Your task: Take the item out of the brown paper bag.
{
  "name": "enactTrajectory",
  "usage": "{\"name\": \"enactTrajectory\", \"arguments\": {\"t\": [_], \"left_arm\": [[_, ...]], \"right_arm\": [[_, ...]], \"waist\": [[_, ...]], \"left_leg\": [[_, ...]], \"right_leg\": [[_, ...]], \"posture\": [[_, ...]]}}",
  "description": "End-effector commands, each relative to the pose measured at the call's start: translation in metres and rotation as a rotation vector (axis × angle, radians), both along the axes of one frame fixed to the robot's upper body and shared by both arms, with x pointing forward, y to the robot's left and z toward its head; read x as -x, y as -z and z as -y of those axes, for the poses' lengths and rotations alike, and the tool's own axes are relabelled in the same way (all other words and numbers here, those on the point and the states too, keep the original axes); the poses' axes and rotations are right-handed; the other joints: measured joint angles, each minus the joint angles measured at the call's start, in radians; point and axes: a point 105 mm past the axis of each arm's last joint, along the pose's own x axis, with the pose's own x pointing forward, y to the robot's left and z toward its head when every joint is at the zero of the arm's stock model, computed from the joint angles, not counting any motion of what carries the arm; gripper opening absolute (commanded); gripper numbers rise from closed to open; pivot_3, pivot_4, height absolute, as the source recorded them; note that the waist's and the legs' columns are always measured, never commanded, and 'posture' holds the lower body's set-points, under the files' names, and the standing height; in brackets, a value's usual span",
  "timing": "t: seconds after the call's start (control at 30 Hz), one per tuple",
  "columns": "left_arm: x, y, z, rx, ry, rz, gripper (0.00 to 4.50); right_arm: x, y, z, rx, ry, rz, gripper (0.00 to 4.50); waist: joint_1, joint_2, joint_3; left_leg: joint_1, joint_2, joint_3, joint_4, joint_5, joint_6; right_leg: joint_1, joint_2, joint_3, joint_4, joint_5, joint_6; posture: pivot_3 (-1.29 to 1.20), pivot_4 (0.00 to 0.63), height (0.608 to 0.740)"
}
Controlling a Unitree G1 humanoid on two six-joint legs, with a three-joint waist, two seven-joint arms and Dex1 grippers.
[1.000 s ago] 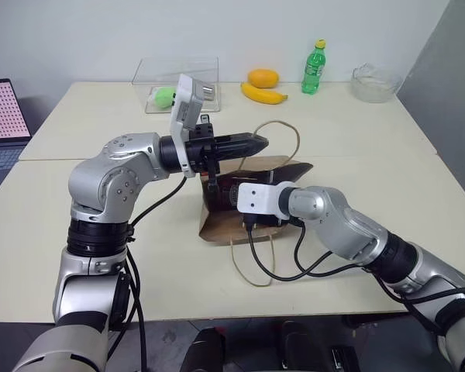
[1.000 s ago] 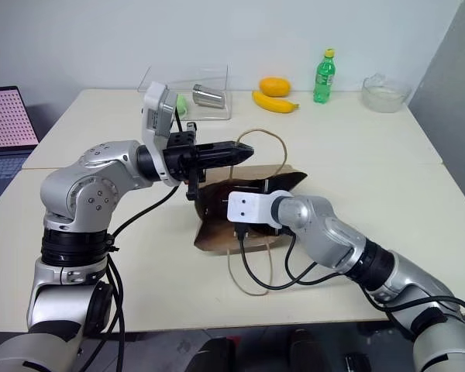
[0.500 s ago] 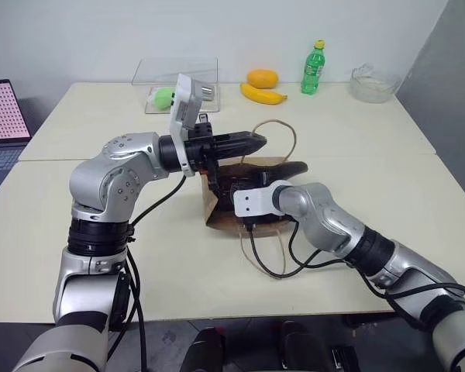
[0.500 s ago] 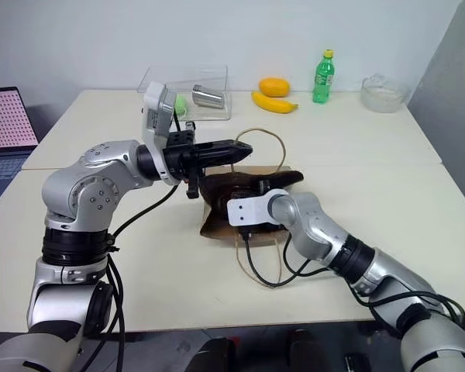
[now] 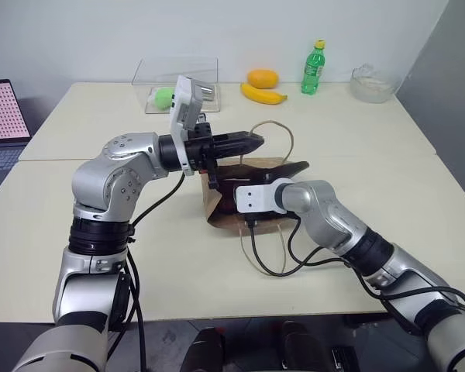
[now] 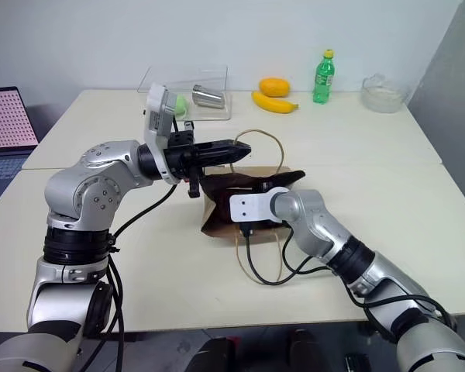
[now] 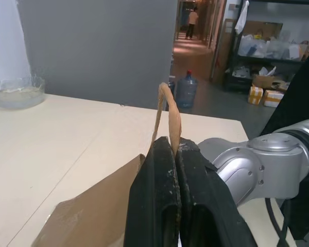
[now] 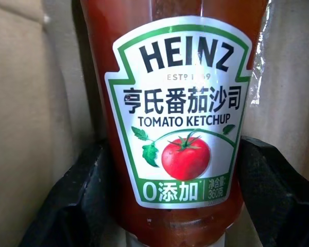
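Note:
My right gripper is going to let go of the ketchup bottle on the bare table (image 5: 353,201), in the space between the brown paper bag and the grey wall.
The brown paper bag (image 5: 215,211) lies on its side at the table's middle, with its mouth towards me. My left gripper (image 5: 256,141) hovers level above it, shut on one thin tan handle (image 7: 170,110), which holds the mouth open. My right wrist reaches into that mouth. Inside, in the right wrist view, my right gripper (image 8: 175,146) is shut on the item (image 8: 177,103). It is a red ketchup bottle with a white label, and a black finger (image 8: 82,200) presses against each side of it. In the eye views the bag hides the bottle.
A second bag handle (image 5: 283,252) and a black cable trail on the table towards me. At the far edge stand a green soda bottle (image 5: 314,68), a banana (image 5: 263,95), an orange fruit (image 5: 263,77), a clear box (image 5: 178,81) and a glass bowl (image 5: 372,81). A laptop (image 5: 1,124) sits far left.
My right wrist has slid slightly deeper into the bag and its forearm has swung in closer. The bag's near edge has drawn back. The left gripper keeps its hold on the handle.

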Motion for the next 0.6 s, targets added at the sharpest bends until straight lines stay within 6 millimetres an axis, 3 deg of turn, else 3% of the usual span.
{"name": "enactTrajectory", "arguments": {"t": [0.03, 0.37, 0.6], "left_arm": [[-0.004, -0.009, -0.007, 0.001, -0.033, 0.056, 0.00], [-0.016, -0.009, -0.011, 0.011, -0.082, 0.063, 0.00], [-0.023, -0.010, -0.011, 0.026, -0.115, 0.058, 0.00]], "right_arm": [[0.015, -0.030, -0.005, -0.115, -0.060, 0.015, 3.12], [0.062, -0.071, 0.000, -0.302, -0.320, -0.127, 3.12], [0.091, -0.108, 0.006, -0.544, -0.441, -0.280, 3.12]], "waist": [[-0.001, 0.000, 0.000], [-0.004, 0.000, 0.000], [-0.003, 0.000, 0.000]], "left_leg": [[0.000, 0.000, 0.000, 0.000, 0.000, 0.000], [0.000, 0.000, 0.000, 0.000, 0.000, 0.000], [-0.001, 0.000, 0.000, 0.000, 0.000, 0.000]], "right_leg": [[0.000, 0.000, 0.000, 0.000, 0.000, 0.000], [0.000, 0.000, 0.000, 0.000, 0.000, 0.000], [0.000, 0.000, 0.000, 0.000, 0.000, 0.000]], "posture": [[0.00, 0.150, 0.740], [0.00, 0.150, 0.740], [0.00, 0.150, 0.740]]}}
